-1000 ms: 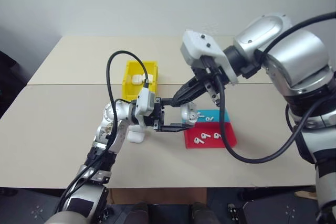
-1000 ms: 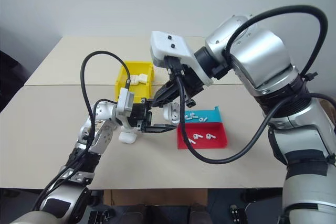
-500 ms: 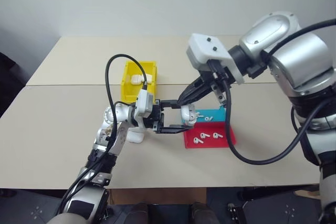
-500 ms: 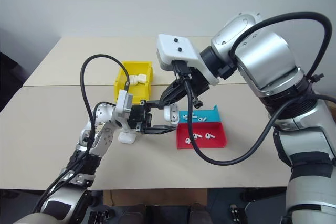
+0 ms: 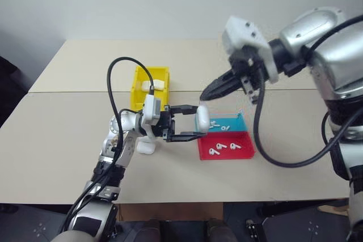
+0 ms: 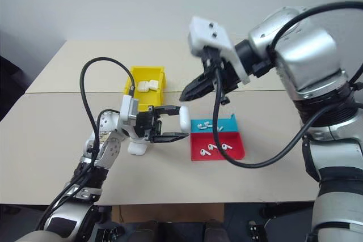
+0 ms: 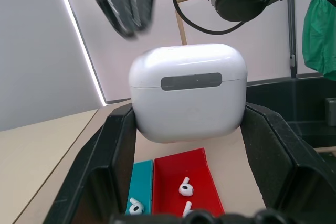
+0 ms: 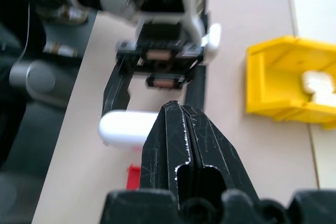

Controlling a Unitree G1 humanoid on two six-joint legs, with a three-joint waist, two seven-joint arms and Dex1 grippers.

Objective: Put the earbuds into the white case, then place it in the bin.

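Next, my left gripper releases the white case in the near half of the yellow bin [image 5: 151, 97], in front of the cases inside.
My left gripper [image 5: 194, 122] is shut on the white case [image 5: 202, 123], holding it above the table just left of the trays. In the left wrist view the case [image 7: 188, 90] sits with its lid closed between the two black fingers [image 7: 113, 161]. My right gripper [image 5: 206, 95] hovers shut and empty, a little above the case and to its right; its pressed-together fingers [image 8: 181, 129] point down at the case [image 8: 126, 127]. Earbuds [image 5: 214, 152] lie in the red tray [image 5: 244, 151], and others [image 5: 214, 123] in the blue tray [image 5: 237, 122]. The yellow bin [image 5: 138, 83] stands behind my left arm.
Two white cases [image 5: 148, 86] lie inside the bin. Another white case [image 5: 146, 147] rests on the table under my left wrist. The beige table [image 5: 57, 128] stretches wide to the left and behind the bin.
My right gripper has drawn up and to the right, away from the case. The left gripper has kept still with the case in it.
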